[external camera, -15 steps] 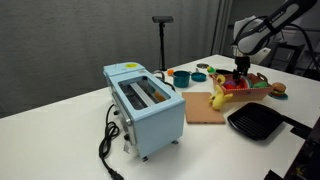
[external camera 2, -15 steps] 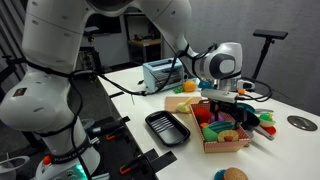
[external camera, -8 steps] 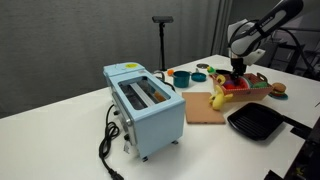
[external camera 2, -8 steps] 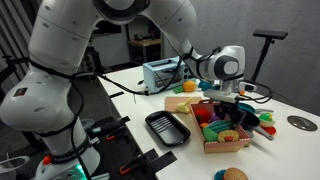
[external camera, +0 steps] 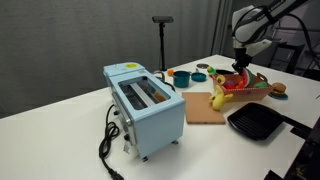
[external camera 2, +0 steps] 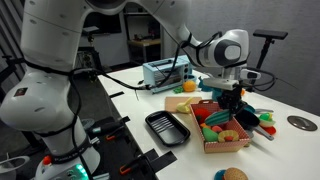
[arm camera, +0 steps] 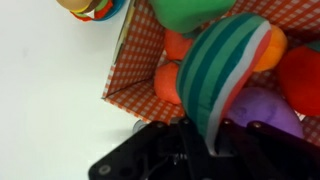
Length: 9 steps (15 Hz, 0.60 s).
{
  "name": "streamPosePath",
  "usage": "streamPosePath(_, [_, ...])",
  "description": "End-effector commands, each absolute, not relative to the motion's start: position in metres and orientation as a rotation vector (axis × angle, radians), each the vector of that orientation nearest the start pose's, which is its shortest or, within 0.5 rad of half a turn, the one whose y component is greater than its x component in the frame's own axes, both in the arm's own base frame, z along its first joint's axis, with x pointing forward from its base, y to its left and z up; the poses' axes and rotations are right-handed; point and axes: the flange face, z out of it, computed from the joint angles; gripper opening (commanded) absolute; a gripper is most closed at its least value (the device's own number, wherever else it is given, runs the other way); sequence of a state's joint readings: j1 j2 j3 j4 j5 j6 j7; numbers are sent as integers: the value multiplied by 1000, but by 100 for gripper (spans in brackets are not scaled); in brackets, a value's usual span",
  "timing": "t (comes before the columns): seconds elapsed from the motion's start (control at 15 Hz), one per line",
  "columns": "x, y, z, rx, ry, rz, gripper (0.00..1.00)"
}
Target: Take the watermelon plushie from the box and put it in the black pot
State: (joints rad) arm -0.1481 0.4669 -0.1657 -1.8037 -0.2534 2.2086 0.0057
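The robot's gripper should release the watermelon plushie against the edge of the black pot (external camera: 224, 68) behind the box. The plushie is now held just above the box.
In the wrist view the watermelon plushie (arm camera: 225, 65), green-striped with a white and red edge, fills the middle, and my gripper (arm camera: 207, 135) is shut on its lower edge. Below it lies the box (arm camera: 130, 70), lined with orange check cloth and holding several other soft toys. In both exterior views the gripper (external camera: 241, 68) (external camera 2: 228, 98) hangs just above the box (external camera: 256, 90) (external camera 2: 214, 146). The black pot (external camera: 255, 122) (external camera 2: 167, 127), a shallow black pan, sits beside the box on the white table.
A light blue toaster (external camera: 145, 103) with a black cable stands mid-table. A wooden cutting board (external camera: 205, 108) carries a yellow banana toy (external camera: 218, 95). A teal pot (external camera: 181, 76) and small dishes lie behind. A camera stand (external camera: 163, 45) rises at the back.
The jaws have closed on the watermelon plushie among the toys in the box. The wrist has since risen a little above the box.
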Motion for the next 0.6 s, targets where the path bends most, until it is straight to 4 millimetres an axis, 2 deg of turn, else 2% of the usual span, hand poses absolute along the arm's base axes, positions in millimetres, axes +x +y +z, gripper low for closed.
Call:
streamPosePath(0.0, [593, -199, 325, -3328, 344, 145, 3])
streamPosePath(0.27, [599, -209, 367, -3267, 420, 62, 3])
streamPosePath(0.53, [617, -221, 401, -3230, 472, -10, 3])
